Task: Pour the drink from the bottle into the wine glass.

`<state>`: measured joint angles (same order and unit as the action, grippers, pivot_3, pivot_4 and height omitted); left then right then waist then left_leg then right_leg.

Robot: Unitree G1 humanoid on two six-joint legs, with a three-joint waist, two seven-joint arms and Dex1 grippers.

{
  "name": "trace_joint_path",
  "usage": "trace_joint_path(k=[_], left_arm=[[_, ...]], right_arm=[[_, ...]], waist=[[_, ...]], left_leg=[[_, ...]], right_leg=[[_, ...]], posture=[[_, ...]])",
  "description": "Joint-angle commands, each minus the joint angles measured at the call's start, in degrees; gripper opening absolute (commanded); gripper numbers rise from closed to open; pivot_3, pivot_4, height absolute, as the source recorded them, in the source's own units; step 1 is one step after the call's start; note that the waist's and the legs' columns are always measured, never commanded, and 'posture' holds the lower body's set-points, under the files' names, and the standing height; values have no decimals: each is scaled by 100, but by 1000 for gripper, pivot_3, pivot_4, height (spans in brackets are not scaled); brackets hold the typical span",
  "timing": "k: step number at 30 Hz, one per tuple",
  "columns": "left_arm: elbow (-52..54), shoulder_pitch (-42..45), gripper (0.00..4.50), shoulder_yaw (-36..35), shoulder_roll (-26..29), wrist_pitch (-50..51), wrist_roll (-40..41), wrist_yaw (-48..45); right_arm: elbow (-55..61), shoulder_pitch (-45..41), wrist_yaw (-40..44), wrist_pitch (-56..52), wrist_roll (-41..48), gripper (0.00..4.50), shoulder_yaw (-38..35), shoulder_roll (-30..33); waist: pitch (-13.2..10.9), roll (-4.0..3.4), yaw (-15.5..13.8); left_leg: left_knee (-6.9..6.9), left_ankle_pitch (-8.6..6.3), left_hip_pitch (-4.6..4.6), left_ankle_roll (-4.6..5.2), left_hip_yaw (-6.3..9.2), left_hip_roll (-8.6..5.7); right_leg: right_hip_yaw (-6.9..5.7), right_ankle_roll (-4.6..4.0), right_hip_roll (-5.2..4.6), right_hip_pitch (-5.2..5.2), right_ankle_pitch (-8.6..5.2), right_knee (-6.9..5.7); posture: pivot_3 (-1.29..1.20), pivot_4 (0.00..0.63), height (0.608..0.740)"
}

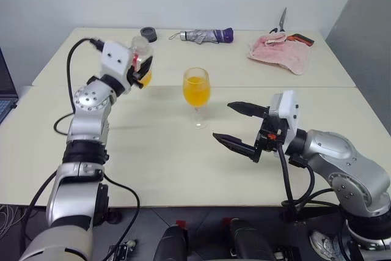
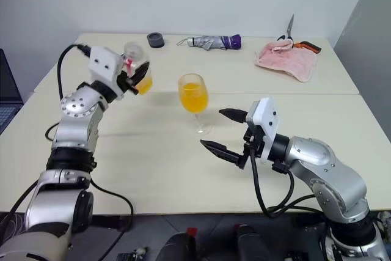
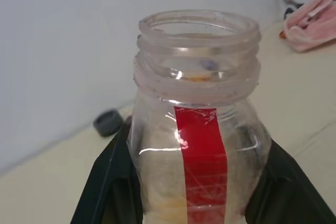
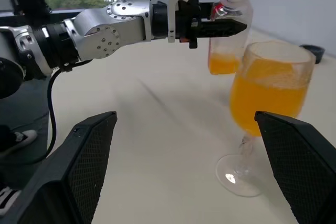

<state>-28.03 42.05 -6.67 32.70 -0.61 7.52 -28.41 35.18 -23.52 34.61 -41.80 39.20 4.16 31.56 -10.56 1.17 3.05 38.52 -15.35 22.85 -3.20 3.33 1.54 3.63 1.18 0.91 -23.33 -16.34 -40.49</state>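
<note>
Next, my left gripper sets the bottle down on the table [image 1: 113,117] between the laptop and the wine glass, just nearer than the seam.
My left gripper [image 1: 141,70] is shut on the bottle [image 1: 140,50] and holds it roughly upright above the table [image 1: 153,169], to the left of the wine glass. The bottle [image 3: 199,129] is clear with a red label strip, its mouth is uncapped, and a little orange drink [image 4: 223,64] lies at its bottom. The wine glass [image 1: 197,90] stands in the middle of the table, its bowl largely filled with orange drink. My right gripper [image 1: 222,120] hangs open, just right of and nearer than the glass, with nothing between its fingers.
Along the table's far edge lie a dark round cap [image 1: 148,33], a folded grey and purple umbrella [image 1: 201,35], and a pink towel [image 1: 279,53] with scissors [image 1: 280,22] beside it. A laptop's edge [image 1: 6,99] shows at far left.
</note>
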Motion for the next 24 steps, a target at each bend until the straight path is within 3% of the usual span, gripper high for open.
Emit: trace_joint_path(k=[1, 10, 24], left_arm=[[695, -287, 1828, -575, 127, 688, 350, 327], [722, -756, 1827, -1240, 158, 1510, 675, 663], [-482, -454, 1825, -1108, 284, 739, 591, 22]], right_arm=[[-4, -240, 45, -173, 92, 4500, 79, -9], [-297, -503, 411, -66, -240, 4500, 387, 90], [-279, -791, 405, -221, -273, 4500, 505, -50]], waist=[[0, 0, -8], [0, 1, -72], [1, 2, -116]], left_leg=[[6, 0, 1, 0, 3, 1], [33, -1, 0, 1, 4, -3], [32, -1, -2, 1, 1, -4]], right_leg=[[-1, 0, 0, 0, 0, -2], [-1, 1, -2, 4, 0, -26], [-1, 1, 0, 4, 0, -27]], posture=[[0, 150, 740], [0, 150, 740], [0, 150, 740]])
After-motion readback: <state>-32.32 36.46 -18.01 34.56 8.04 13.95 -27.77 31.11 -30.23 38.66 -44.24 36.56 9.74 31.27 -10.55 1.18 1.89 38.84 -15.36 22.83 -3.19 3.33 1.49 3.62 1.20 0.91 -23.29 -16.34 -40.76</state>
